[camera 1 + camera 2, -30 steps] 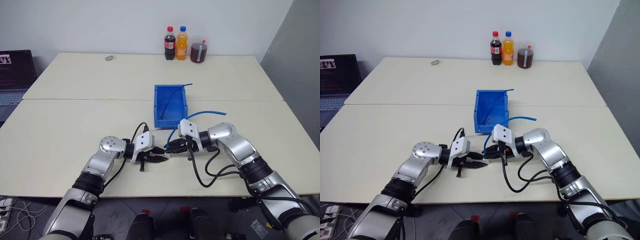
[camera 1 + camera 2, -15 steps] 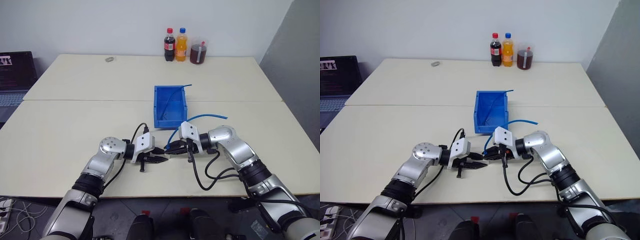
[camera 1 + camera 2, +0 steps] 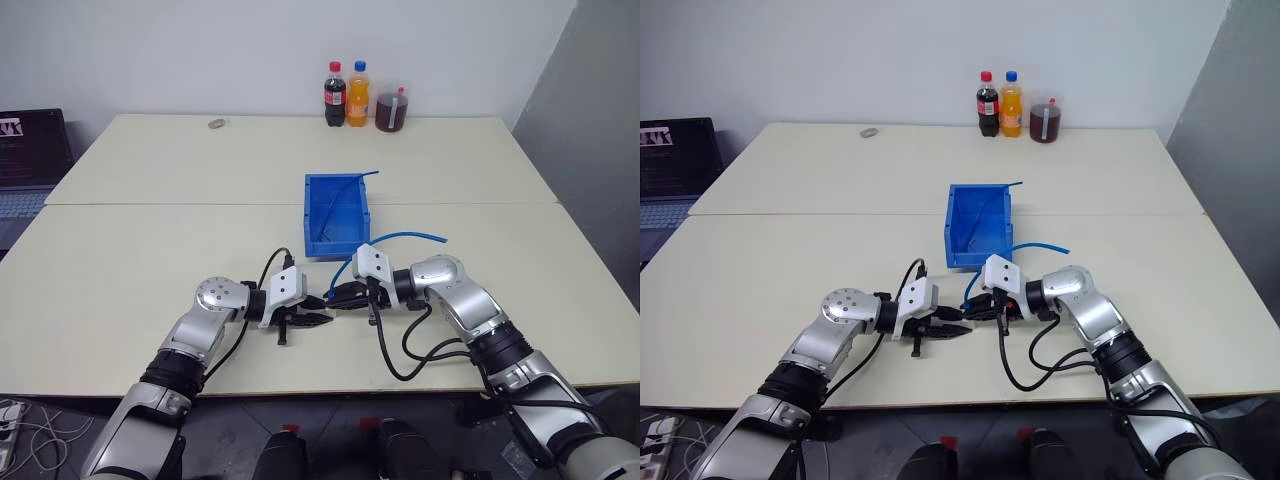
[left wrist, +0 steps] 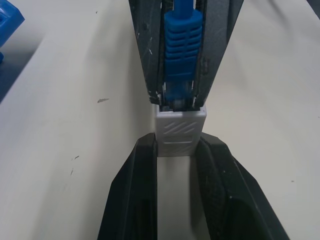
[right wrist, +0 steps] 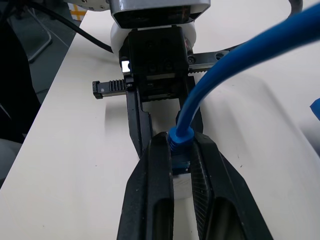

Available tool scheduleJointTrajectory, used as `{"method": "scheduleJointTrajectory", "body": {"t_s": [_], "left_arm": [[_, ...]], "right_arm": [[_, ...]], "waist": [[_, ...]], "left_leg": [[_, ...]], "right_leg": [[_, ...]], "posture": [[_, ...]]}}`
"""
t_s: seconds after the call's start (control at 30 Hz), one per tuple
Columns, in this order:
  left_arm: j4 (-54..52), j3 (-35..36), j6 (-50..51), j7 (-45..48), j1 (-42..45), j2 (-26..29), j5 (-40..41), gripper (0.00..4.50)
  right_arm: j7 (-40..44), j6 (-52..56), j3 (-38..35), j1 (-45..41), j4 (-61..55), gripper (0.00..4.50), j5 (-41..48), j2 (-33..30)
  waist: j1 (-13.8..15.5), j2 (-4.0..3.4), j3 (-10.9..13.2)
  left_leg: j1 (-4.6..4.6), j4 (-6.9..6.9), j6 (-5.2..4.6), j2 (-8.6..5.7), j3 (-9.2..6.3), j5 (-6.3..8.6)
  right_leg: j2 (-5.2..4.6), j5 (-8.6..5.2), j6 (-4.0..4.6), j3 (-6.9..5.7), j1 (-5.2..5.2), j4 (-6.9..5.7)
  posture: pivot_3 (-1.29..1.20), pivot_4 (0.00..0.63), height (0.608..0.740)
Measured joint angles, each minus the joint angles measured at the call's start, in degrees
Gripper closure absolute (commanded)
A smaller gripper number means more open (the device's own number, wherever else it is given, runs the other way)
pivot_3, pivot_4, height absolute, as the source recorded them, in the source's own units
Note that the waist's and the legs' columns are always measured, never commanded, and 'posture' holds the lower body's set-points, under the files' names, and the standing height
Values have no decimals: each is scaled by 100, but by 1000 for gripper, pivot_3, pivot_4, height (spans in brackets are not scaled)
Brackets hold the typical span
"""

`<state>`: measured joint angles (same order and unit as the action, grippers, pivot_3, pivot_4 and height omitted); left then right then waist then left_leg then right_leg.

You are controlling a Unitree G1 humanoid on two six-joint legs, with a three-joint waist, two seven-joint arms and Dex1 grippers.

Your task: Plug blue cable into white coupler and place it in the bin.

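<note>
My right gripper is going to release the blue cable with its white coupler, now held near the table's front middle, from above the bin, so that the coupler will drop in beside the thin cable [image 3: 338, 218].
Near the table's front middle my two grippers meet tip to tip. My left gripper [image 3: 325, 319] is shut on the white coupler [image 4: 180, 134], which sits between its black fingers [image 4: 134, 200]. My right gripper [image 3: 337, 298] is shut on the ribbed plug boot [image 4: 181, 45] of the blue cable [image 5: 235, 65]. The clear plug end sits at the coupler's socket mouth; how deep it sits I cannot tell. The cable [image 3: 405, 238] arcs back over the right wrist. The blue bin [image 3: 312, 215] stands just beyond the grippers, open side up.
A darker blue thin cable [image 3: 342, 192] lies in the bin and pokes over its far rim. Two bottles [image 3: 345, 95] and a jar [image 3: 391, 106] stand at the table's far edge. A laptop [image 3: 25, 150] sits far left. Black hoses [image 3: 405, 350] loop under my right arm.
The head view has shifted slightly. Both grippers keep their hold and stay tip to tip in the same spot.
</note>
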<state>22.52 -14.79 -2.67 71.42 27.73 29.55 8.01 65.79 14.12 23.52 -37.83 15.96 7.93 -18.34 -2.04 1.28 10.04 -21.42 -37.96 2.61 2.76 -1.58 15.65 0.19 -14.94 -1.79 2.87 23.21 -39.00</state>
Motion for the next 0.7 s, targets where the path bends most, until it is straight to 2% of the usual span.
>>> {"method": "scheduleJointTrajectory", "body": {"t_s": [0.1,0.23,0.37,0.47,0.6,0.7], "left_arm": [[-189,134,158,12,-60,31,123,2350],[-710,457,535,-160,-275,141,371,1498],[-1683,983,1261,-727,-619,191,757,681],[-2722,1335,1939,-1343,-977,161,1032,90],[-3704,1748,2714,-2276,-1140,-18,1310,21],[-4258,1980,3169,-2921,-1265,-184,1464,21]], "right_arm": [[-96,225,-60,7,-243,4284,9,-40],[-474,1381,-403,11,-766,4284,280,-16],[-995,2210,-901,-289,-1134,4284,514,33],[-1579,3000,-1449,-798,-1000,4284,801,300],[-2439,3939,-2303,-2007,35,4284,1121,673],[-2956,4097,-2747,-3040,1565,4284,1135,782]], "waist": [[7,0,1],[16,-2,7],[14,-3,12],[-3,-4,17],[-12,-8,25],[-20,-8,25]], "left_leg": [[-4,0,0,0,-2,0],[-44,-3,0,1,-9,0],[-57,1,1,0,-14,0],[-58,5,0,1,-12,0],[-60,7,0,0,-14,0],[-59,10,0,-1,-9,0]], "right_leg": [[0,-1,1,-1,2,0],[-2,14,26,-6,35,0],[-5,14,29,-13,46,1],[-6,14,30,-11,50,2],[-6,15,31,-15,52,0],[-7,15,32,-11,52,4]], "posture": [[0,150,740],[0,150,740],[0,150,740],[0,150,740],[0,150,740],[0,150,740]]}}
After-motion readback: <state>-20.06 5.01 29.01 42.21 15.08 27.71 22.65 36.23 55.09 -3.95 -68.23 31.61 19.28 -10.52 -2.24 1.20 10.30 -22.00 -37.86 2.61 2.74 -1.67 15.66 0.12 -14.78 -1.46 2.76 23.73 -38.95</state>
